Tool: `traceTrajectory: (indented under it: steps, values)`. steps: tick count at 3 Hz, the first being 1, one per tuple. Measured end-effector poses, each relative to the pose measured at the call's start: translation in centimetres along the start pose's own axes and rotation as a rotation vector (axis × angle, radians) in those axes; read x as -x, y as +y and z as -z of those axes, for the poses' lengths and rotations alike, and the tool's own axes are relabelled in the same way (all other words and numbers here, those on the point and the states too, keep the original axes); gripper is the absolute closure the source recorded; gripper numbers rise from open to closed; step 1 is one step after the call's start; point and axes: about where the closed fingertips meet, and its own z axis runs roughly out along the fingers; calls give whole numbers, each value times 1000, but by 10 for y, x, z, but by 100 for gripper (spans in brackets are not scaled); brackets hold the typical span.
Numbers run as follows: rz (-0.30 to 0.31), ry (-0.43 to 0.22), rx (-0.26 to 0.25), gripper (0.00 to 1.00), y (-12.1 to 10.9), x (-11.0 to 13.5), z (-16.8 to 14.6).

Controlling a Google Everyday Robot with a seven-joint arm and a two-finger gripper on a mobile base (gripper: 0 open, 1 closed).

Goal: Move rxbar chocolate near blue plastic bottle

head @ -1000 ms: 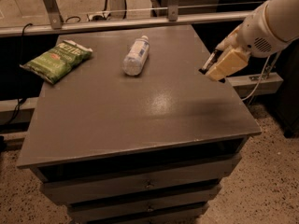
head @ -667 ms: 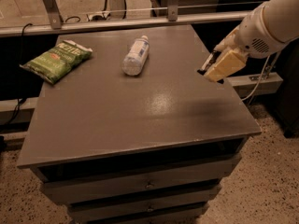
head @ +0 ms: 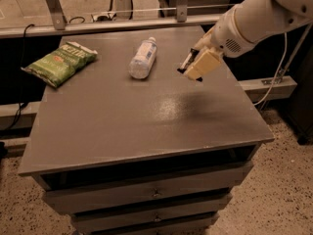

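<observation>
The robot's gripper should release the rxbar chocolate on the table [head: 156, 70], against the side of the blue plastic bottle, close to the bottle's base.
The blue plastic bottle [head: 143, 58] lies on its side on the grey table top [head: 122, 116], toward the back centre, with its white cap pointing away. My gripper [head: 192, 68] hangs above the table a short way right of the bottle. It is shut on the rxbar chocolate [head: 185, 62], a thin black bar with white lettering that sticks out along the cream fingers [head: 203, 62]. The bar is in the air, not touching the table. Its shadow falls on the table below.
A green chip bag [head: 61, 62] lies at the table's back left corner. A metal rail [head: 122, 23] runs behind the table. Drawers [head: 156, 195] are below the top. A white cable [head: 276, 77] hangs at the right.
My gripper has moved left with the bar, from near the table's right edge to farther in over the table, closer to the bottle. Bottle and chip bag have not moved.
</observation>
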Motion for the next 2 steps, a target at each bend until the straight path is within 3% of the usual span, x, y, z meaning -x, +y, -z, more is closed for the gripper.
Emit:
traceTrajectory:
  steps: [1, 2]
  values:
    - [11, -48, 30, 100, -9, 22, -43]
    - [-2, -72, 69, 100, -10, 28, -85]
